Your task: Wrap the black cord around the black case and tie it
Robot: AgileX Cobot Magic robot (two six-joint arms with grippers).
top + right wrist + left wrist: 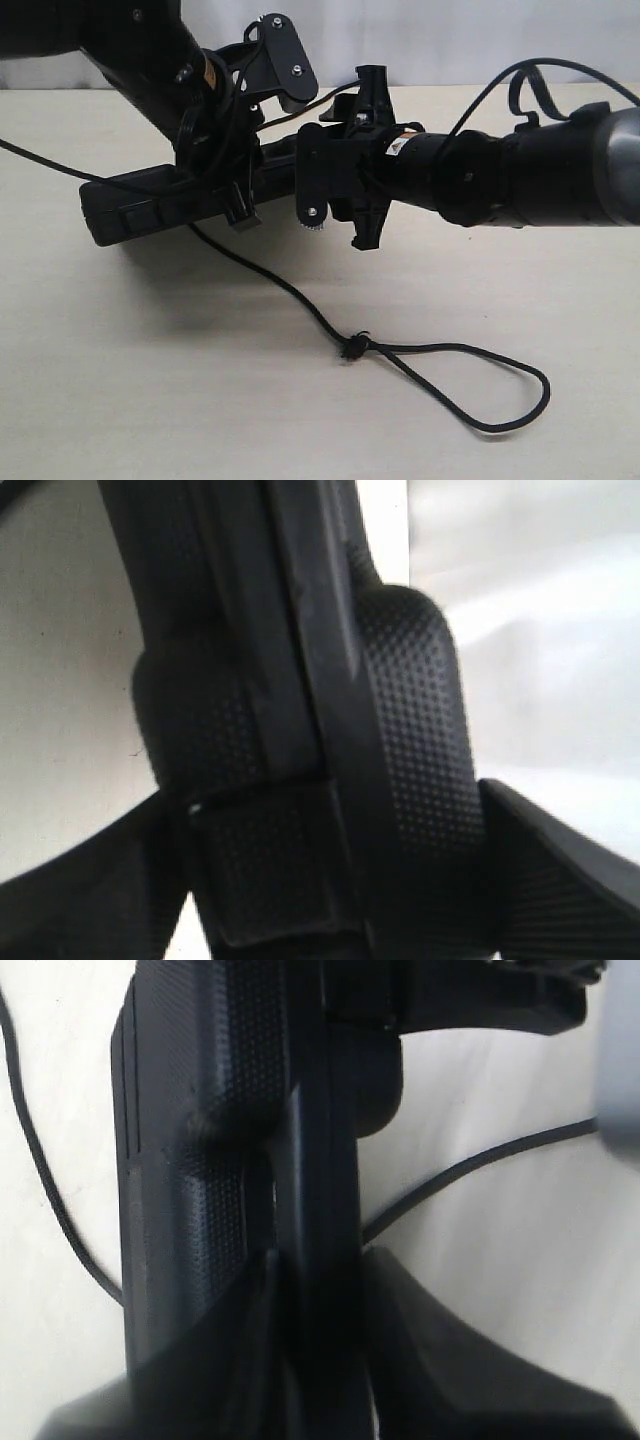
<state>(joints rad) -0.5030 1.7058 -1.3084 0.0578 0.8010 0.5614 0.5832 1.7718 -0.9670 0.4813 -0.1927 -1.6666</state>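
The black case's middle is in my left gripper, near my right gripper, so my left gripper should grab the case's opposite end (pixel 116 213) before I wrap it.
The black case (pixel 150 200) is held edge-up just over the table, with its shadow below it. My left gripper (pixel 240 208) is shut on its middle; the case (pixel 210 1140) fills the space between the jaws (pixel 320 1290). My right gripper (pixel 312 190) is shut on the case's right end, with the textured case (pixel 410 700) clamped between its fingers (pixel 330 860). The black cord (pixel 270 280) passes under the case and runs to a frayed knot (pixel 352 346) and a loop (pixel 510 395) on the table. The cord (pixel 470 1165) also lies on either side of the case.
The beige table (pixel 150 400) stretches to a white wall (pixel 450 40) at the back. The right arm's smooth cable (pixel 540 70) arches above its forearm. The left arm's body (pixel 140 50) hangs over the case's far side.
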